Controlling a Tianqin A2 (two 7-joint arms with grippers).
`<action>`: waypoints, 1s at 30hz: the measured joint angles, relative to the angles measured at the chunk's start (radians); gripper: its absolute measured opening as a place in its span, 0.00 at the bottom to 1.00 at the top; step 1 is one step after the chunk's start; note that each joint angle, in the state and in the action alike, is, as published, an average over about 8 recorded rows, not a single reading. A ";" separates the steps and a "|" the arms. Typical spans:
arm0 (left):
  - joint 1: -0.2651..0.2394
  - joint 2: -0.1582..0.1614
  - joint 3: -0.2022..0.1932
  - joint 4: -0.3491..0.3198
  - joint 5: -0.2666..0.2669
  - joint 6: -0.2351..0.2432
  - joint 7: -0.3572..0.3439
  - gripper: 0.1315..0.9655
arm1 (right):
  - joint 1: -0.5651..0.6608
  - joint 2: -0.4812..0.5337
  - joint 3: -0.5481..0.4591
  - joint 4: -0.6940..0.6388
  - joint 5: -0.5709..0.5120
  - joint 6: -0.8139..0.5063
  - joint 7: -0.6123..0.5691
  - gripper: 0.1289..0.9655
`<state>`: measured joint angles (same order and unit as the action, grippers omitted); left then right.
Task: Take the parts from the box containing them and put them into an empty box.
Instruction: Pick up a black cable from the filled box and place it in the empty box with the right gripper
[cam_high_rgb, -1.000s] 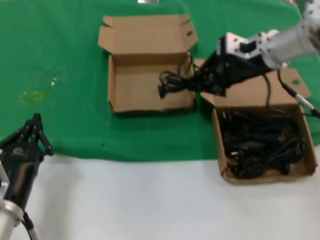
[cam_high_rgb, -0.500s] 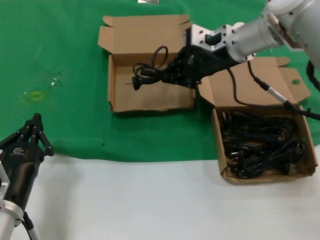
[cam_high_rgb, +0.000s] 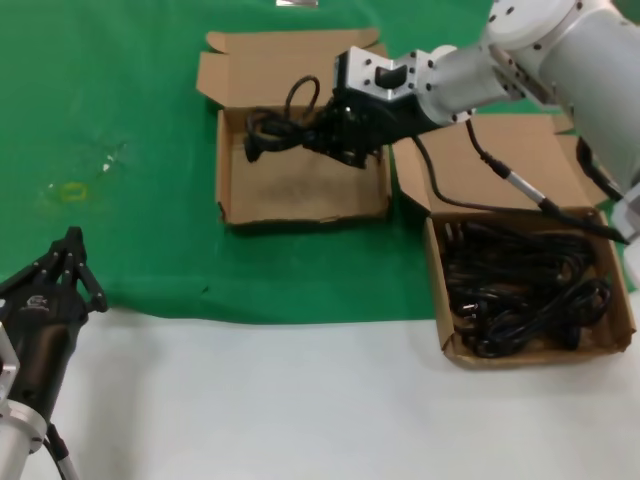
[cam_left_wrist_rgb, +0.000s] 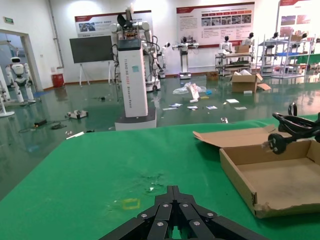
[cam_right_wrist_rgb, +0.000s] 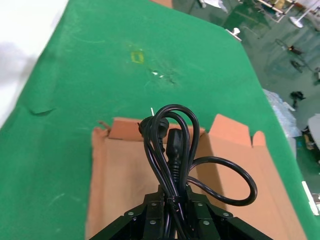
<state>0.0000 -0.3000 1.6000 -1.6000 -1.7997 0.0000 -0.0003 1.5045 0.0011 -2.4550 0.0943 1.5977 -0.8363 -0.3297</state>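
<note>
Next, I set the black coiled cord down with my right gripper on the middle of the empty box's cardboard bottom (cam_high_rgb: 316, 178).
My right gripper (cam_high_rgb: 325, 135) is shut on one black coiled cord (cam_high_rgb: 275, 128) and holds it above the back half of the empty box (cam_high_rgb: 300, 190). In the right wrist view the cord (cam_right_wrist_rgb: 170, 145) sticks out from between the fingers of the gripper (cam_right_wrist_rgb: 172, 192), over the bare cardboard floor (cam_right_wrist_rgb: 120, 170). The box containing the parts (cam_high_rgb: 438, 300) lies at the right with several black cords (cam_high_rgb: 525, 285) heaped inside. My left gripper (cam_high_rgb: 72, 245) is parked at the near left, shut and holding nothing. The left wrist view shows the hanging cord (cam_left_wrist_rgb: 295, 127) above the empty box (cam_left_wrist_rgb: 280, 180).
Both boxes have their lids (cam_high_rgb: 290, 65) folded open toward the back. They lie on a green cloth (cam_high_rgb: 120, 120). A white table surface (cam_high_rgb: 300, 400) runs along the near side. The right arm's cable (cam_high_rgb: 510, 185) crosses the full box's lid.
My right gripper has carried the cord leftward, from the empty box's right edge to above its back part. The left arm has not moved.
</note>
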 joint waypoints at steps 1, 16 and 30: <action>0.000 0.000 0.000 0.000 0.000 0.000 0.000 0.01 | -0.002 0.000 -0.035 0.006 0.034 0.012 0.005 0.11; 0.000 0.000 0.000 0.000 0.000 0.000 0.000 0.01 | -0.047 -0.001 -0.287 0.080 0.266 0.150 0.039 0.11; 0.000 0.000 0.000 0.000 0.000 0.000 0.000 0.01 | -0.079 -0.001 -0.298 0.086 0.233 0.202 0.034 0.11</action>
<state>0.0000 -0.3000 1.6000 -1.6000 -1.7997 0.0000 -0.0003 1.4254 0.0000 -2.7527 0.1806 1.8307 -0.6342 -0.2954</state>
